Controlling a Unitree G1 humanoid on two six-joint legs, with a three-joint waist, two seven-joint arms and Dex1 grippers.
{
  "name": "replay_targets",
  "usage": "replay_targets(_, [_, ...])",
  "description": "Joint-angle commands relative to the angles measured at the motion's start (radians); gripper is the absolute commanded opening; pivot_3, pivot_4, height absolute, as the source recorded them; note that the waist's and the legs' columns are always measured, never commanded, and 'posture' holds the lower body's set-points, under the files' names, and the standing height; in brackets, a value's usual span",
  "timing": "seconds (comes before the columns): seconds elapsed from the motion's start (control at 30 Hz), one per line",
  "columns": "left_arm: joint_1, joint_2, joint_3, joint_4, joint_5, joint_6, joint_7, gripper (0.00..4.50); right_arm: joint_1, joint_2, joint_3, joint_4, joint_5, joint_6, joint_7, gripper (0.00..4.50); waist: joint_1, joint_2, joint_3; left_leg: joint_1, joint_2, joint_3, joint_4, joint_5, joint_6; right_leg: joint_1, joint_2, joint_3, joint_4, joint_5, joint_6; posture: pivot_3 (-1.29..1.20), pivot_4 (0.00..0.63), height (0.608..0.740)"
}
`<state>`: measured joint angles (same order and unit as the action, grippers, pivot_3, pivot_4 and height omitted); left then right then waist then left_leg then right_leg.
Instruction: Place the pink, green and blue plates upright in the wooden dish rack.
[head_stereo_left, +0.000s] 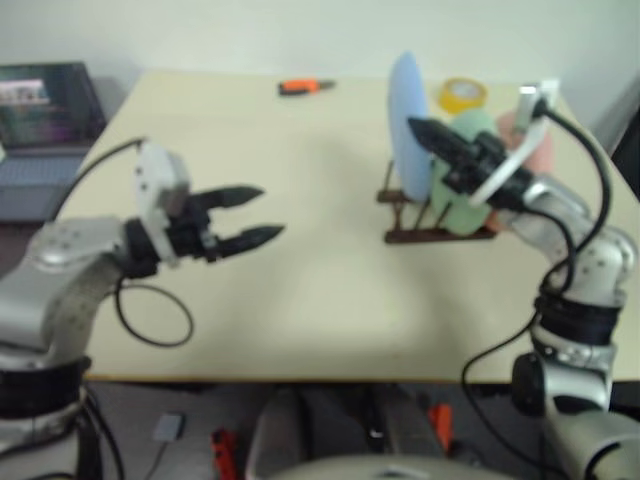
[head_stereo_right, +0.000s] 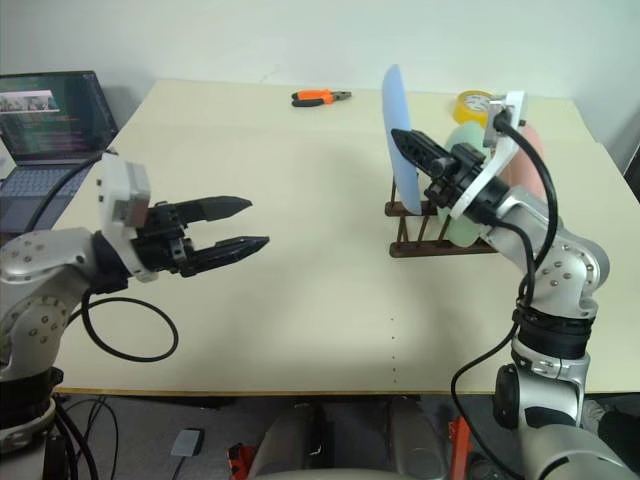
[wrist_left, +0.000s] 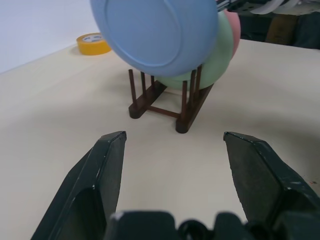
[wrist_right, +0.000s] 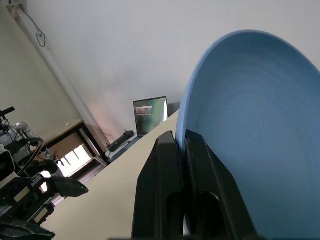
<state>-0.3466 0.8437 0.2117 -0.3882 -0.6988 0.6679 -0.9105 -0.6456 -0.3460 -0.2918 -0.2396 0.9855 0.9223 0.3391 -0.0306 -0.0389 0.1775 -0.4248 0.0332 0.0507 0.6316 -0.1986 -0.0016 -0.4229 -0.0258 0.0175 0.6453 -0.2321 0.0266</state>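
Next, I release the blue plate with my right gripper, upright in the rack's end slot (head_stereo_left: 418, 226) beside the green plate.
The blue plate (head_stereo_right: 398, 120) is held upright just above the left end of the wooden dish rack (head_stereo_right: 440, 247), leaning a little. To its right in the same rack stand the green plate (wrist_left: 215, 55) and, furthest right, the pink plate (wrist_left: 232, 25). My right gripper (head_stereo_right: 394, 136) reaches in from the right and is shut on the blue plate's rim (wrist_right: 260, 125) about halfway up. My left gripper (head_stereo_right: 258, 222) hovers open and empty over the left part of the table, pointing toward the rack (wrist_left: 185, 112).
A yellow tape roll (head_stereo_right: 472, 103) lies just behind the rack. Orange pliers (head_stereo_right: 320, 97) lie near the table's far edge. An open laptop (head_stereo_right: 50, 115) sits off the table's left side. Bare tabletop (head_stereo_right: 320, 280) spreads between the two grippers.
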Motion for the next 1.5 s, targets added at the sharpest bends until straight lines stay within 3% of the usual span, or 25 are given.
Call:
replay_targets(0.03, [-0.014, -0.004, -0.006, -0.009, 0.004, -0.022, -0.007, 3.41, 0.006, -0.011, -0.013, -0.045, 0.014, -0.023, -0.008, 0.00, 0.000, 0.000, 0.000, 0.000, 0.000, 0.000, 0.000, 0.000, 0.000, 0.000, 0.000, 0.000, 0.000, 0.000, 0.000, 0.00, 0.150, 0.740])
replay_targets(1.4, [-0.078, -0.006, -0.041, 0.046, 0.048, -0.035, -0.037, 3.41, 0.130, -0.038, -0.023, -0.043, 0.013, -0.098, -0.051, 0.00, 0.002, 0.000, 0.000, 0.000, 0.000, 0.000, 0.000, 0.000, 0.000, 0.001, 0.000, 0.000, 0.000, 0.000, 0.001, 0.00, 0.150, 0.740])
replay_targets(1.5, [-0.077, -0.006, -0.041, 0.046, 0.050, -0.036, -0.035, 3.46, 0.129, -0.036, -0.019, -0.034, 0.003, -0.104, -0.049, 0.72, 0.002, 0.000, 0.000, 0.000, 0.000, 0.000, 0.000, 0.000, 0.000, 0.001, 0.000, 0.000, 0.000, 0.000, 0.001, 0.00, 0.150, 0.740])
